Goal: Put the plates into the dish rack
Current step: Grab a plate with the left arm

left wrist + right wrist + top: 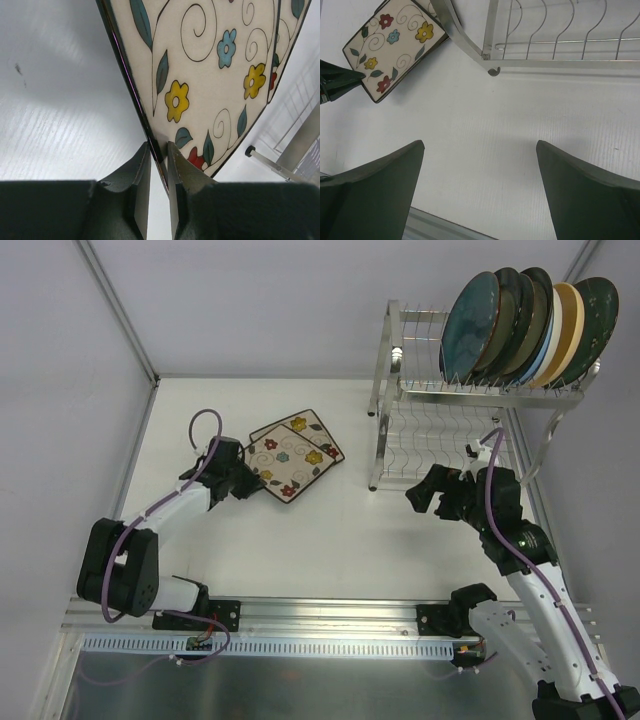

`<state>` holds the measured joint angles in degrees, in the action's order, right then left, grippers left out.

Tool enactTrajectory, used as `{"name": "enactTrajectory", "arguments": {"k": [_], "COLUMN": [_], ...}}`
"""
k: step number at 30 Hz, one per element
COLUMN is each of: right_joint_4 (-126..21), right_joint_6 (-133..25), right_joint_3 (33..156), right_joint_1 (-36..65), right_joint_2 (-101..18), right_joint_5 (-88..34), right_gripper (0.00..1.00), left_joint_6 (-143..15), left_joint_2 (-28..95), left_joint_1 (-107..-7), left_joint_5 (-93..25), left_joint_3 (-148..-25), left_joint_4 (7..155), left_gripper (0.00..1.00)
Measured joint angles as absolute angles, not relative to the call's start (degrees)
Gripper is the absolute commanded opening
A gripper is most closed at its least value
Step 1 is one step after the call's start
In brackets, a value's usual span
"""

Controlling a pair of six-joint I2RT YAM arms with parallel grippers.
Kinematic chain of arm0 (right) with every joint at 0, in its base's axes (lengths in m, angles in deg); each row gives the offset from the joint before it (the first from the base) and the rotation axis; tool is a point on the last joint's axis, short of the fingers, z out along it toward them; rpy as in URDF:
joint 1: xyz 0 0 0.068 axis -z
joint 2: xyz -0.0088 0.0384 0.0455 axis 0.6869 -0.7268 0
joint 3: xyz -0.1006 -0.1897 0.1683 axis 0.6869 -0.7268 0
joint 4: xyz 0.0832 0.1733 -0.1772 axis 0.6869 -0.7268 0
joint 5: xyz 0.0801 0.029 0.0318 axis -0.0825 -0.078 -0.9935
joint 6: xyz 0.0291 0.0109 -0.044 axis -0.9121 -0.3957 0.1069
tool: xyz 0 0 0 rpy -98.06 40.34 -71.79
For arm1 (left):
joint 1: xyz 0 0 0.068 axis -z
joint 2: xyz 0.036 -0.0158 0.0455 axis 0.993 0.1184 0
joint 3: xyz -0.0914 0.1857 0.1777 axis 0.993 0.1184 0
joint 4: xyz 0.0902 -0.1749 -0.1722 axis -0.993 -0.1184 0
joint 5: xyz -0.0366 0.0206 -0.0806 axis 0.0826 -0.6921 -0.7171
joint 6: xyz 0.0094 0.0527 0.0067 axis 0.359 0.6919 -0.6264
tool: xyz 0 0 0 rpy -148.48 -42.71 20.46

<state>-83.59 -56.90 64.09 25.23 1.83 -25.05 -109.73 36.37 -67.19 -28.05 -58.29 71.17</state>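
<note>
My left gripper is pinching the upper plate near its red-flower corner. I need to open it and take the upper plate's rim farther (139,111) along, by the nearer yellow flower, before lifting.
Two square cream floral plates lie overlapped on the table, the upper one (288,462) over the other (312,434). My left gripper (247,478) is shut on the near-left edge of the upper plate (200,75); its dark rim sits between my fingertips (159,150). The second plate (287,40) shows behind it. The silver dish rack (383,430) stands at the back right, with several round plates (520,325) upright in its upper shelf. My right gripper (425,495) is open and empty over bare table (480,150), in front of the rack's lower tier (560,63). The held plate also shows in the right wrist view (395,45).
The rack's lower tier holds no plates in the part that shows. White walls and a metal frame post (115,305) close in the table at the back left. A metal rail (330,615) runs along the near edge by the arm bases.
</note>
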Motion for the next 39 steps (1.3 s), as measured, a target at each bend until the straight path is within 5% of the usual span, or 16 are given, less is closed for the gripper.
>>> {"name": "enactTrajectory", "arguments": {"k": [8, 22, 29, 36, 39], "right_joint_4": [-83.5, -83.4, -83.4, -83.4, -83.4], "right_joint_6": [-56.8, -56.4, -56.1, -55.9, -55.7], "right_joint_3": [64.1, 64.1, 64.1, 64.1, 64.1], "right_joint_1": [25.2, 25.1, 25.1, 25.1, 25.1], "right_joint_2": [1.5, 1.1, 0.9, 0.9, 0.9], "right_joint_5": [-25.0, -24.8, -24.7, -24.5, -24.3], "right_gripper": [1.0, 0.99, 1.0, 1.0, 0.99], "left_joint_6": [-114.1, -117.0, -117.7, -117.7, -117.7], "left_joint_2": [34.4, 33.5, 33.5, 33.3, 33.3], "left_joint_1": [-67.2, -67.2, -67.2, -67.2, -67.2], "left_joint_5": [-27.9, -28.5, -28.6, -28.4, -28.4], "left_joint_3": [-50.5, -45.0, -43.7, -42.6, -42.3], "left_joint_4": [78.4, 89.1, 92.0, 94.0, 95.4], "left_gripper": [0.0, 0.24, 0.4, 0.7, 0.73]}}
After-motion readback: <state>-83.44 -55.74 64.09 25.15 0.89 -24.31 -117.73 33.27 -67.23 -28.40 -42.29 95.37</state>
